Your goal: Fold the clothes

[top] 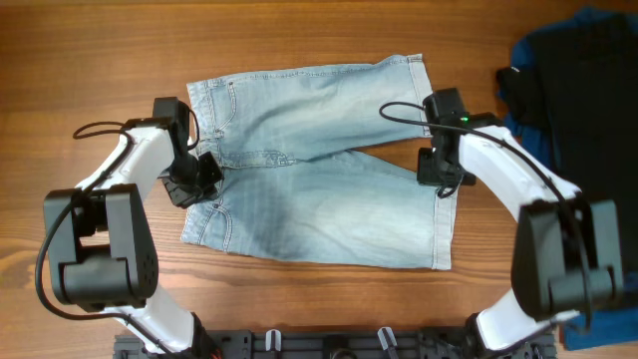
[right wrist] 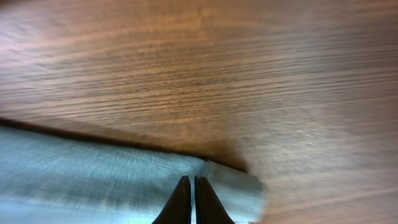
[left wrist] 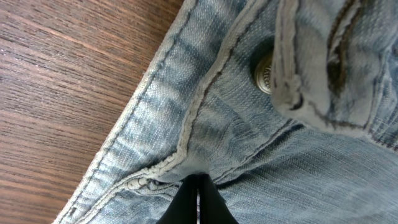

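The robot's right gripper will release the upper leg's far hem corner on the wood (top: 455, 76) at the far side of the table, beyond the lower leg.
The light blue denim shorts (top: 319, 189) lie spread on the wooden table, waistband to the left and leg ends to the right. My left gripper (top: 199, 181) is at the waistband; in the left wrist view its fingers (left wrist: 198, 183) are shut on a fold of the denim (left wrist: 261, 155) just below the metal button (left wrist: 264, 71). My right gripper (top: 439, 178) is at the hemmed end of the near leg; in the right wrist view its fingers (right wrist: 189, 183) are shut on the denim (right wrist: 93, 180) near the hem corner.
A heap of dark blue and black garments (top: 583, 90) lies at the far right edge of the table. Bare wood (top: 100, 60) surrounds the shorts. The arm bases stand at the front edge.
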